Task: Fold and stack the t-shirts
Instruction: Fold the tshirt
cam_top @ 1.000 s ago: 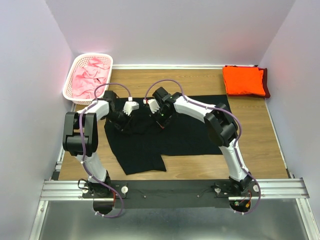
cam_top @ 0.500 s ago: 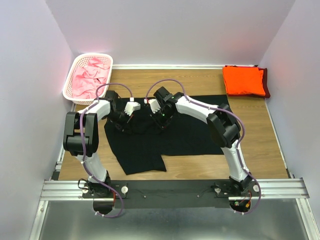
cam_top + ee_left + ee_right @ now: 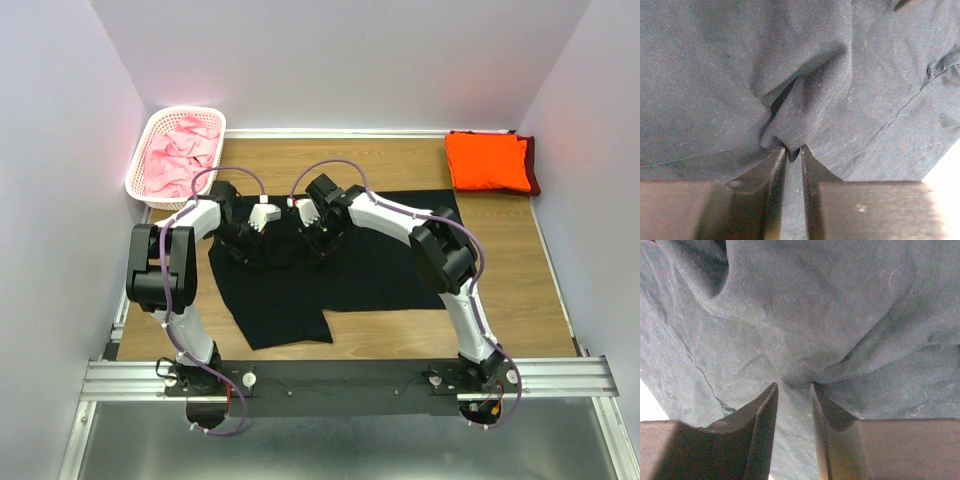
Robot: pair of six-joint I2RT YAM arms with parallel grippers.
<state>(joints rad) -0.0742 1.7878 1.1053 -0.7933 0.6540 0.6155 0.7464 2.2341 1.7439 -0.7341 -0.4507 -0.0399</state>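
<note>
The black t-shirt is bunched up between my grippers, so next my left gripper pinches the small raised fold (image 3: 799, 125) again while my right gripper pulls the cloth flat.
The black t-shirt (image 3: 370, 265) lies spread on the wooden table, bunched up in the middle between my two grippers. My left gripper (image 3: 250, 245) presses down on its left part. In the left wrist view the left gripper (image 3: 793, 149) is shut on a small raised fold of the black cloth (image 3: 800, 100). My right gripper (image 3: 322, 240) sits close beside it. In the right wrist view the right gripper (image 3: 793, 385) is open over the black cloth (image 3: 810, 315), with wrinkles running toward its tips. A folded orange t-shirt (image 3: 486, 160) lies on a maroon one (image 3: 534, 170) at the far right.
A white lattice basket (image 3: 140, 190) at the far left corner holds crumpled pink shirts (image 3: 178, 155). Bare wood (image 3: 520, 270) shows to the right of the black shirt. White walls stand close on the left, right and back.
Almost nothing. Both grippers stay on the bunched middle of the black shirt; the right wrist shifted slightly and came back.
</note>
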